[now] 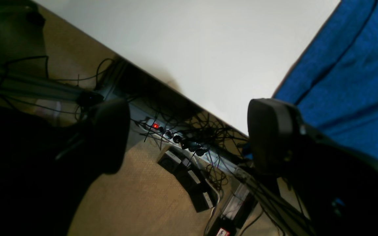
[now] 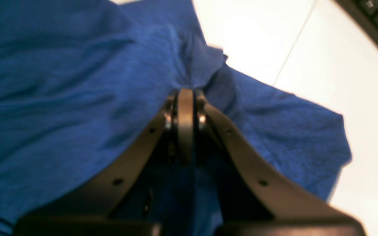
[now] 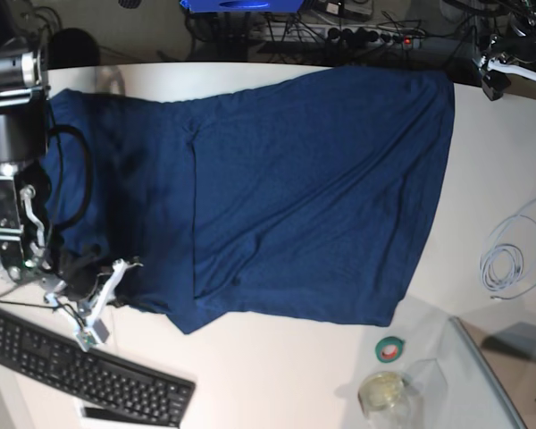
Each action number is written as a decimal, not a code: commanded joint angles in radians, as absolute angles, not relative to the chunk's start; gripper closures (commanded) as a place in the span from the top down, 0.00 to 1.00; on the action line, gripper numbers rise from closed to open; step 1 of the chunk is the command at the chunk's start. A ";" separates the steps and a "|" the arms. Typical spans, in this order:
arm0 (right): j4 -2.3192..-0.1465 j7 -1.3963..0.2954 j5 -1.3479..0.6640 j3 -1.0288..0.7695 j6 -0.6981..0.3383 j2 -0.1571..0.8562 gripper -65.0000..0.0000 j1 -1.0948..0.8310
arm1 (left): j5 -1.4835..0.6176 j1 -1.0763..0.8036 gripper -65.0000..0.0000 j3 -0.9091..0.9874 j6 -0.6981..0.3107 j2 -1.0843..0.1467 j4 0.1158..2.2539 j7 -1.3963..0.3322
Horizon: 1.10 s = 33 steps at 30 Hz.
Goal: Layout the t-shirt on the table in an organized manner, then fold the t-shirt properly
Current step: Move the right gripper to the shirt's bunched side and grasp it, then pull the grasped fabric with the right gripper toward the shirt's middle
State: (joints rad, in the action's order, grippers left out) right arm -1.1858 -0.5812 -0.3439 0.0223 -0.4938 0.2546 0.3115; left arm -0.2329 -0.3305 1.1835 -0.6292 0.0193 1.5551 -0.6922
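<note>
My right gripper should release the bunched pinch of cloth, now held close to the keyboard, next to the lower end of the t-shirt's fold line (image 3: pixel 162 275).
The dark blue t-shirt (image 3: pixel 295 197) lies spread across most of the white table (image 3: pixel 277 375), with a fold line running down its left part. My right gripper (image 2: pixel 185 95) is shut on a bunched pinch of the t-shirt (image 2: pixel 61 82) near the shirt's lower left corner, close to the keyboard; in the base view this gripper (image 3: pixel 94 273) holds the cloth up off the table. My left gripper (image 1: pixel 189 131) stands open and holds nothing. It hangs over the table's (image 1: pixel 192 49) far edge, beside the t-shirt's (image 1: pixel 346 82) corner, without touching it.
A black keyboard (image 3: pixel 80 366) lies at the front left. A coiled white cable (image 3: pixel 505 259), a green tape roll (image 3: pixel 390 349) and a glass jar (image 3: pixel 384 393) sit at the right front. A power strip (image 1: pixel 176 137) with tangled cables lies below the table's edge.
</note>
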 commanded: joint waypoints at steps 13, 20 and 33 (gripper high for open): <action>-1.853 -0.743 -0.349 -0.093 -0.496 0.203 0.01 0.102 | -0.242 -0.329 0.82 1.182 -0.630 -0.012 1.573 -0.674; -1.914 -0.797 -0.346 -0.097 -0.559 0.165 0.01 0.088 | -0.242 -0.329 0.82 1.187 -0.630 -0.016 1.578 -0.674; -1.102 -0.613 -0.341 -0.116 -0.559 0.116 0.62 0.328 | -0.242 -0.340 0.82 1.190 -0.630 -0.016 1.578 -0.674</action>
